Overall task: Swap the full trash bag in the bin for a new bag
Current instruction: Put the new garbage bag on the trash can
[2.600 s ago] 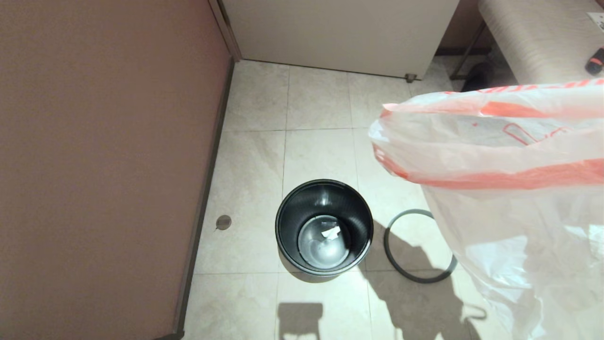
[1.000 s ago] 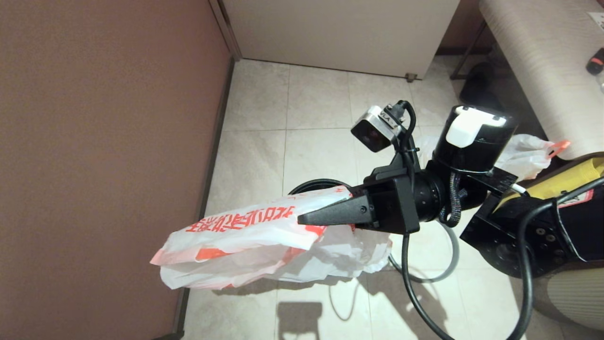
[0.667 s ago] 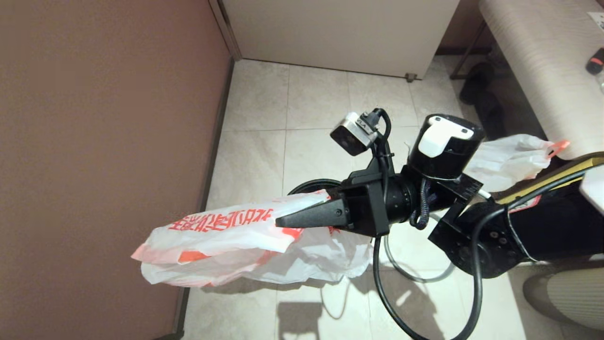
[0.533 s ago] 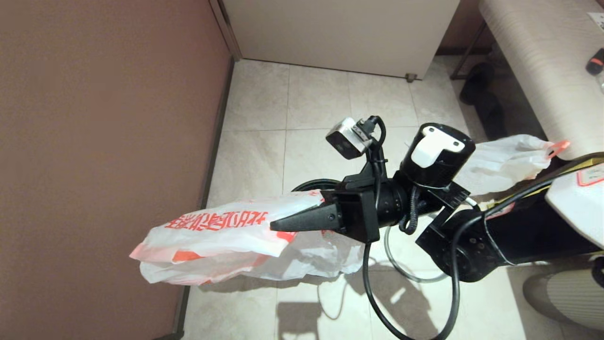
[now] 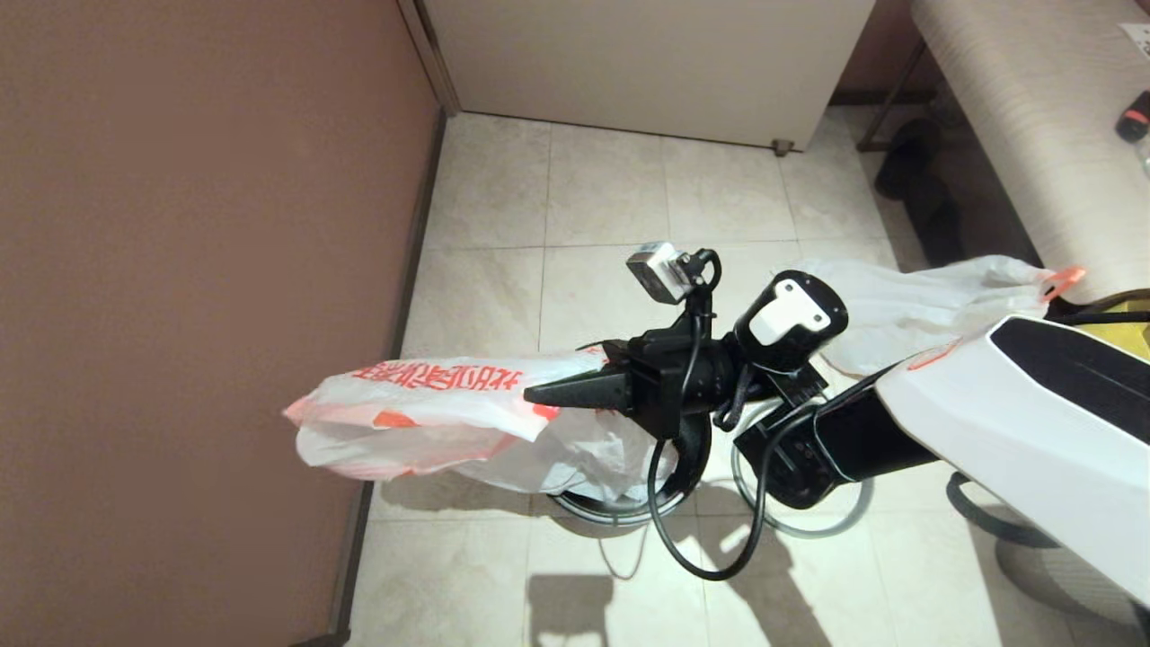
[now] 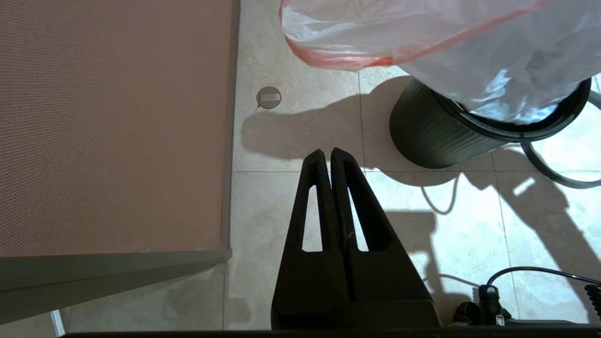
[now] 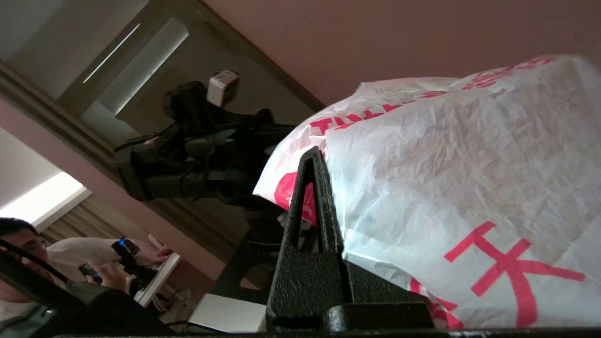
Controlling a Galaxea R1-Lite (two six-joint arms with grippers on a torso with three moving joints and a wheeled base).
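Note:
Next, I let go of the new bag with my right gripper over the black bin's rim [image 5: 562, 419], on the side of the bin that faces the reddish-brown wall.
My right gripper [image 5: 532, 394] reaches in from the right, level, and is shut on the new bag [image 5: 422, 422], a white bag with orange-red print. The bag stretches left toward the wall, and its loose lower part hangs into the mouth of the black bin [image 6: 432, 136]. In the head view only the bin's [image 5: 620, 514] front rim shows beneath the bag and gripper. In the right wrist view the new bag [image 7: 446, 188] covers one finger of the right gripper [image 7: 313, 152]. The full trash bag [image 5: 925, 296] with its orange tab lies at the right behind my arm. My left gripper [image 6: 326, 152] is shut and empty, parked above the floor.
The grey hoop [image 5: 844, 526] lies on the tiles right of the bin. A reddish-brown wall [image 5: 180, 270] stands close on the left, a white door [image 5: 647, 63] at the back, a table [image 5: 1033, 81] at the back right. A person [image 7: 19, 263] sits behind me.
The right arm has sunk and swung left with the new bag. The bag's lower part now hangs into the bin, which stood open and uncovered earlier.

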